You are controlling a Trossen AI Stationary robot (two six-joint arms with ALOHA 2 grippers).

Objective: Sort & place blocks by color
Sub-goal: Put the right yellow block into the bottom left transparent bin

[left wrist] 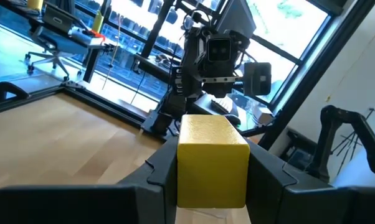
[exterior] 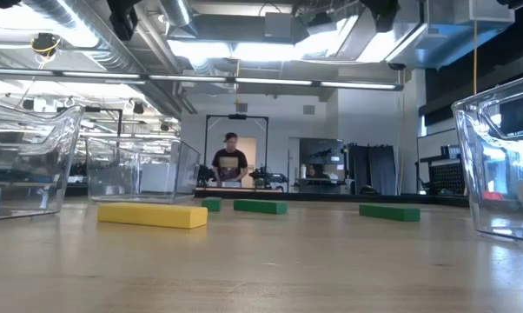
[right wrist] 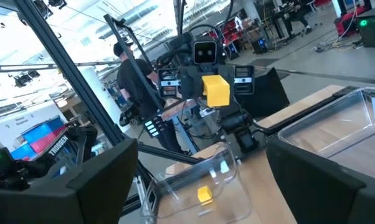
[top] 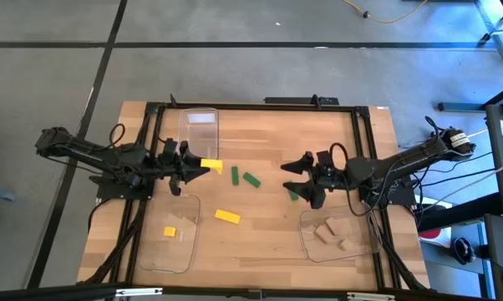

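Note:
Next, my left gripper releases its yellow block, still in the air over the table, in the clear tray [top: 183, 226], next to the other yellow block there.
My left gripper [top: 203, 165] is over the table's left half, shut on a yellow block [left wrist: 212, 158]; the same block [right wrist: 216, 89] shows in the air in the right wrist view. My right gripper [top: 289, 180] hovers open right of centre, beside a green block [top: 293, 196] lying flat. Two more green blocks [top: 235, 174] [top: 251, 179] lie at the table's middle. A yellow bar [top: 227, 216] lies flat nearer the near edge. Another yellow block [top: 170, 232] sits in the near-left clear tray. Tan blocks [top: 333, 234] lie in the near-right tray. My left gripper pinches the yellow block between its two fingers [left wrist: 159, 171], which lie on the block's two long side faces [left wrist: 182, 180]. The fingers reach level from the table's left, along the block. The block's free end [top: 214, 165] sticks out toward the right, lifted clear of the table.
A third clear tray [top: 200, 127] stands at the far side, left of centre, with nothing showing in it. The near-left tray [top: 161, 257] and near-right tray [top: 312, 251] flank bare wood at the near middle. A black frame [top: 260, 104] borders the table. A person [exterior: 231, 161] stands far behind.

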